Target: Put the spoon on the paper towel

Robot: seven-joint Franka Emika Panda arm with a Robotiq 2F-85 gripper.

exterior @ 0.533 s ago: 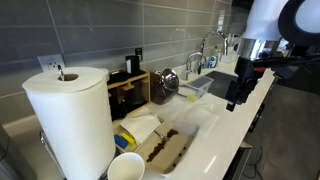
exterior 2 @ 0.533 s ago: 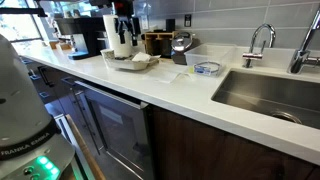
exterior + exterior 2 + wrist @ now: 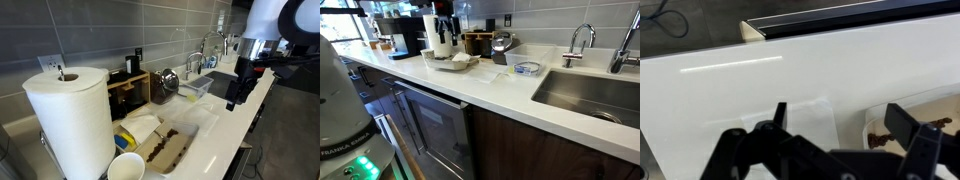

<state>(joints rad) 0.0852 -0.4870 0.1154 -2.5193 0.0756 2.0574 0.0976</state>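
Note:
My gripper is to close on the spoon's handle in the white tray, above the row of brown bits [image 3: 162, 144] on the wooden box's side.
My gripper [image 3: 235, 98] hangs open and empty a little above the white counter, near its front edge; it also shows in the wrist view [image 3: 840, 115]. The paper towel [image 3: 805, 125], a thin flat white sheet, lies on the counter right below and between my fingers. In an exterior view it is a faint sheet [image 3: 200, 120] beside my gripper. In an exterior view the spoon lies in the white tray with the brown bits.
A white tray [image 3: 165, 150] with brown bits lies next to the sheet and also shows in the wrist view [image 3: 890, 130]. A big paper roll [image 3: 70, 120], a bowl [image 3: 126, 166], a clear container [image 3: 197, 87], a wooden box [image 3: 130, 92] and a sink [image 3: 590, 90] surround the spot.

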